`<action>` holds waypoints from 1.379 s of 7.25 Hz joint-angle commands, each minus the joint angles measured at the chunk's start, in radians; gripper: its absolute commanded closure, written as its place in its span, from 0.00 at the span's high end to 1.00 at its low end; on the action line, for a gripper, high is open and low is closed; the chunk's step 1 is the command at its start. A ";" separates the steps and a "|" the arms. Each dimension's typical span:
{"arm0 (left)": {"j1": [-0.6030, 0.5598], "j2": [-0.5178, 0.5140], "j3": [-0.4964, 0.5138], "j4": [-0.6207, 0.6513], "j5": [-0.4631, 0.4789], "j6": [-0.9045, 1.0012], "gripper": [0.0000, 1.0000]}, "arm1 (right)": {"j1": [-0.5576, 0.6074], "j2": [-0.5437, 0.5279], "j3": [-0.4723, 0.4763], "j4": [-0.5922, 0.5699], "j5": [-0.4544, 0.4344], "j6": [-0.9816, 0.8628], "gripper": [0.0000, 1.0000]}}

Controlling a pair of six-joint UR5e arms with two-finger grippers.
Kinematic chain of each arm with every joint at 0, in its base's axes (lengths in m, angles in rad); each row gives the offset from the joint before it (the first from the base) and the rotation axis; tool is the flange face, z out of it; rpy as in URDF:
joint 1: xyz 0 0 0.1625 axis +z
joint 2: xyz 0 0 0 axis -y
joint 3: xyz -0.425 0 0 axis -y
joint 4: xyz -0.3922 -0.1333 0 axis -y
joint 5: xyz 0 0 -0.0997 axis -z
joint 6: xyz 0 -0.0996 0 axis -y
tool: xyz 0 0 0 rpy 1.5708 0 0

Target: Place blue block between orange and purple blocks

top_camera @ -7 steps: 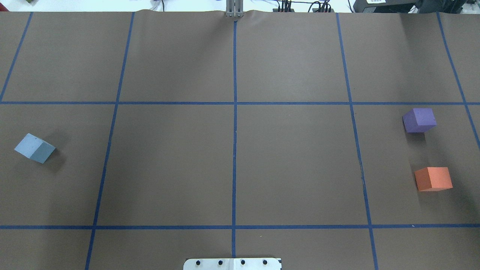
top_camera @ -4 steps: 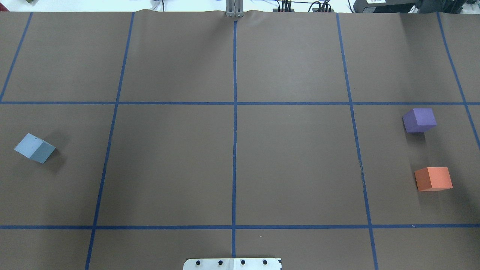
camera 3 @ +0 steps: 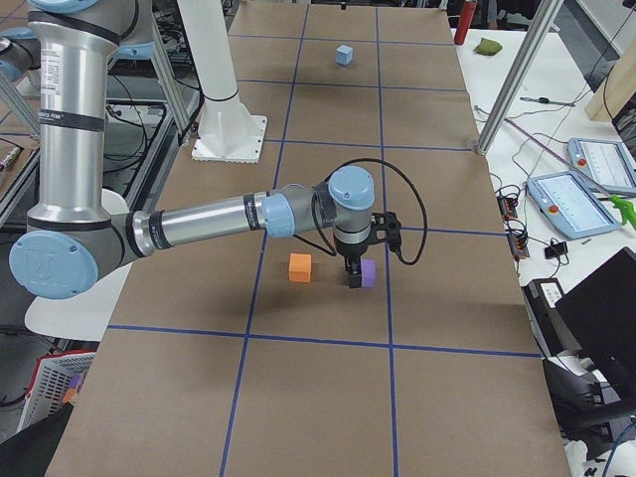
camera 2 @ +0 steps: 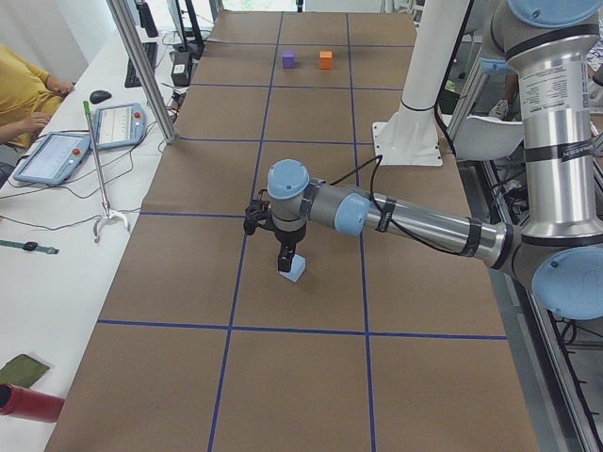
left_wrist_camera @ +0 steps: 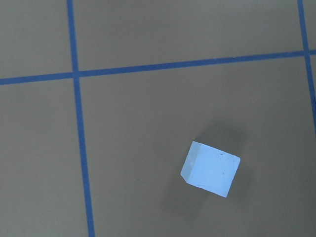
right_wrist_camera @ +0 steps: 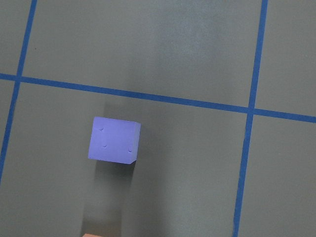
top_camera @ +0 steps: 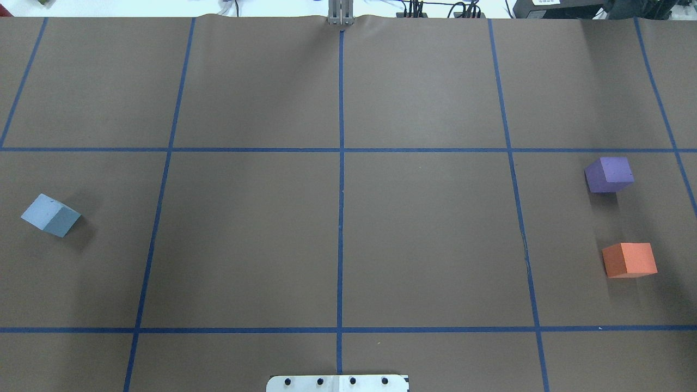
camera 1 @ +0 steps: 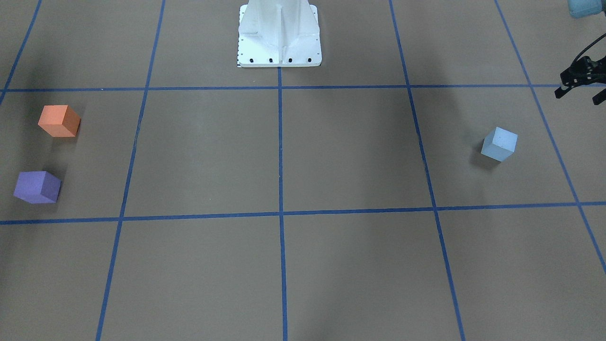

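I lower my left gripper to the blue block next and close its fingers on the block's opposite sides (camera 1: 500,143) (left_wrist_camera: 211,169).
The blue block (top_camera: 50,215) lies on the brown mat at the far left; it also shows in the front view (camera 1: 499,143) and the left wrist view (left_wrist_camera: 211,169). The purple block (top_camera: 610,174) and orange block (top_camera: 629,259) sit at the far right with a gap between them. My left gripper (camera 2: 285,260) hangs over the blue block (camera 2: 294,271). My right gripper (camera 3: 353,276) hangs beside the purple block (camera 3: 367,273), near the orange block (camera 3: 300,267). The left gripper is open; the right one shows only in a side view, so I cannot tell whether it is open or shut.
Blue tape lines divide the mat into squares. The white robot base (camera 1: 279,35) stands at the middle of the near edge. A black wrist part with a cable (camera 1: 580,76) pokes in at the front view's right edge. Tablets and a seated operator (camera 2: 24,104) are beside the table.
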State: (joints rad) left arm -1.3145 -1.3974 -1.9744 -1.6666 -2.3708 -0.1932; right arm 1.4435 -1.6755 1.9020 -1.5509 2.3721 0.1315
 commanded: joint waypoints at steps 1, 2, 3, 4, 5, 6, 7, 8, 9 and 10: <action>0.113 -0.002 0.000 -0.063 0.114 0.009 1.00 | -0.005 -0.001 -0.004 0.000 -0.001 0.000 1.00; 0.147 -0.002 0.003 -0.085 0.161 0.012 0.99 | -0.006 -0.001 -0.008 0.000 0.001 0.000 1.00; 0.196 -0.011 0.012 -0.087 0.166 0.012 0.99 | -0.015 -0.001 -0.008 0.000 0.001 0.000 1.00; 0.219 -0.015 0.028 -0.099 0.183 0.012 0.98 | -0.025 -0.001 -0.009 0.000 -0.001 0.002 1.00; 0.263 -0.037 0.070 -0.132 0.183 0.011 0.99 | -0.032 -0.001 -0.009 0.002 -0.001 0.000 1.00; 0.270 -0.038 0.116 -0.177 0.182 0.008 0.99 | -0.034 -0.001 -0.009 0.002 -0.001 -0.001 1.00; 0.296 -0.046 0.161 -0.235 0.173 -0.005 0.99 | -0.037 -0.001 -0.011 0.000 -0.001 -0.003 1.00; 0.345 -0.051 0.183 -0.278 0.177 -0.044 0.99 | -0.041 -0.003 -0.009 0.000 -0.001 -0.003 1.00; 0.354 -0.069 0.212 -0.289 0.173 -0.051 0.99 | -0.046 -0.001 -0.009 0.000 -0.001 -0.003 1.00; 0.360 -0.081 0.216 -0.291 0.173 -0.081 0.99 | -0.051 -0.001 -0.009 0.002 -0.001 -0.001 1.00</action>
State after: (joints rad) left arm -0.9700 -1.4617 -1.7771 -1.9434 -2.1968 -0.2425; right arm 1.3987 -1.6771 1.8927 -1.5505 2.3715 0.1293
